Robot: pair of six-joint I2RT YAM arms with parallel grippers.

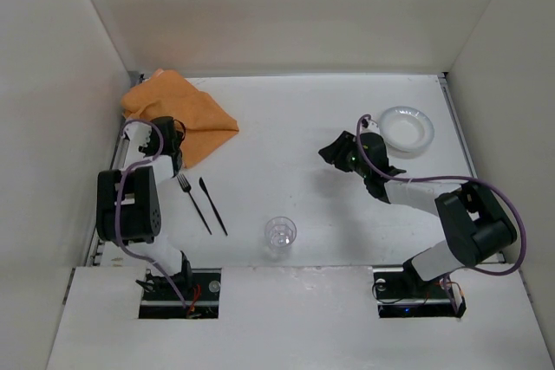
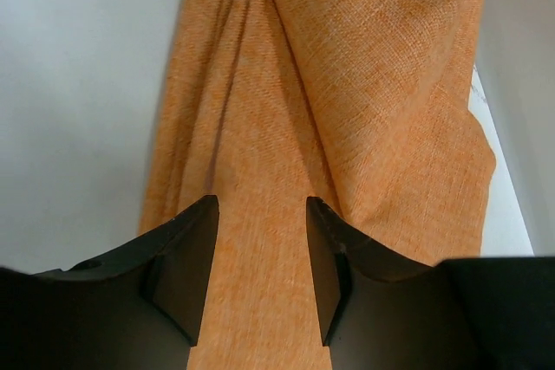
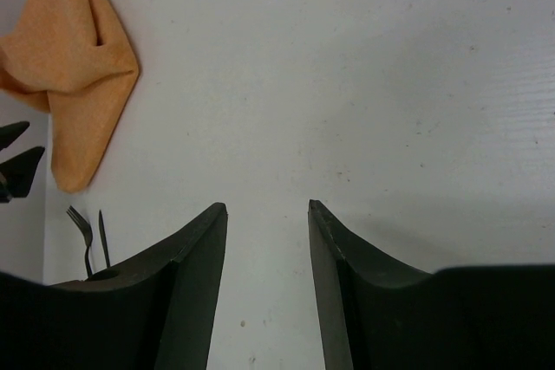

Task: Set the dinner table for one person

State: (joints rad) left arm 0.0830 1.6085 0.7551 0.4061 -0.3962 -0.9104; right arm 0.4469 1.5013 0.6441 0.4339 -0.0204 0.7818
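Note:
Next, I take the corner [image 1: 231,126] nearest the centre with my left gripper and drag the crumpled mat over first, because the mat lies far from my right gripper.
The white dinner table [image 1: 295,119] carries a crumpled orange cloth mat [image 1: 186,110] at the far left. A black fork [image 1: 193,203] and a black knife [image 1: 212,205] lie side by side near the left arm. A clear glass [image 1: 280,234] stands at the near centre. A white plate [image 1: 407,129] sits at the far right. My left gripper [image 1: 173,155] is open right above the mat's near edge [image 2: 260,240], with nothing between its jaws. My right gripper [image 1: 332,152] is open and empty over bare table [image 3: 347,84], left of the plate.
White walls enclose the table on three sides. Grey edge strips run along the left [image 1: 95,240] and right [image 1: 458,127] sides. The mat [image 3: 78,67], fork [image 3: 81,230] and knife [image 3: 101,236] also show far off in the right wrist view.

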